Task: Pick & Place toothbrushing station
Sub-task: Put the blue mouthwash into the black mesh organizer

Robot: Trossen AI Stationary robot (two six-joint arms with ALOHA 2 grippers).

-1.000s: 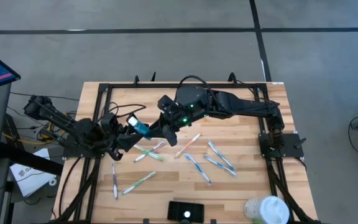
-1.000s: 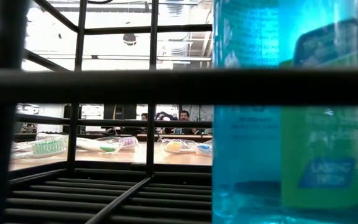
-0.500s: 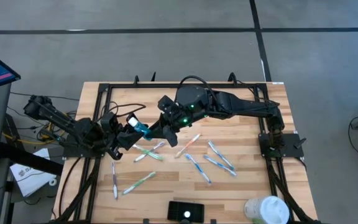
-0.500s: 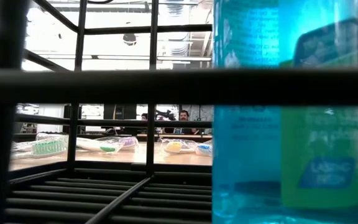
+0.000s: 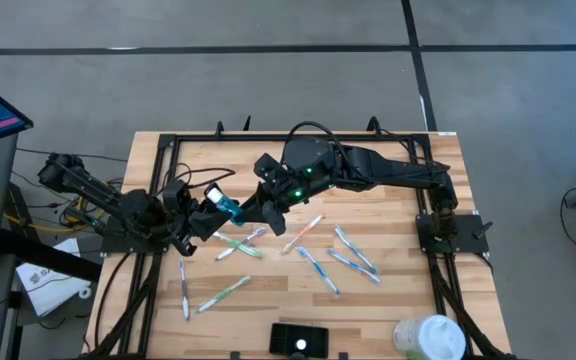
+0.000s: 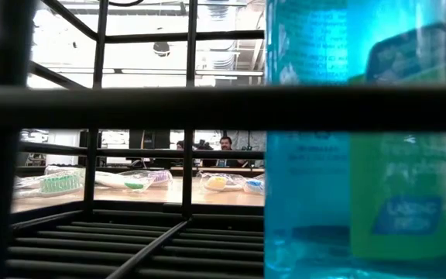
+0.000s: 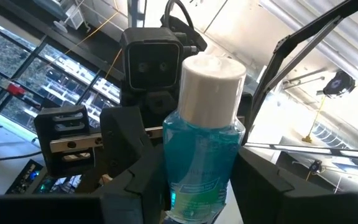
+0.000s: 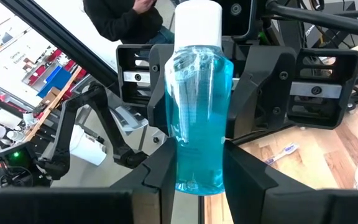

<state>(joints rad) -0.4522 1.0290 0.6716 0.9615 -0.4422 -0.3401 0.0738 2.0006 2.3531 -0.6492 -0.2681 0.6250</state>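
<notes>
The robot's right gripper pinches the bottle's body from the side, so it should open and take the bottle's white cap end (image 5: 214,194) from above while the left gripper holds the bottle.
A blue mouthwash bottle (image 5: 224,206) with a white cap (image 8: 197,22) is held above the table's left-centre between both grippers. My left gripper (image 5: 205,214) comes from the left and my right gripper (image 5: 248,210) from the right; both are shut on the bottle. It also shows in the left wrist view (image 7: 204,162). The black mesh organizer, with a mouthwash bottle in it, rests on the table at the near edge. Several toothbrushes (image 5: 308,232) lie flat on the wood. My left gripper pinches the bottle's body (image 7: 178,186) between its two fingers, coming about level from the table's left. In the right wrist view its fingers (image 8: 154,68) flank the upper body below the cap. The bottle is lifted clear, cap up. My right gripper pinches the bottle's lower body (image 8: 185,177) between its two fingers (image 8: 160,180), coming about level from the table's right. The bottle is well tilted in the hold, clear of the table.
A black frame (image 5: 168,150) rims the table. A white round container (image 5: 430,337) stands at the near right corner. In the low view dark bars (image 6: 223,107) and a blue bottle with a green label (image 6: 355,155) stand close before the camera. People sit far behind.
</notes>
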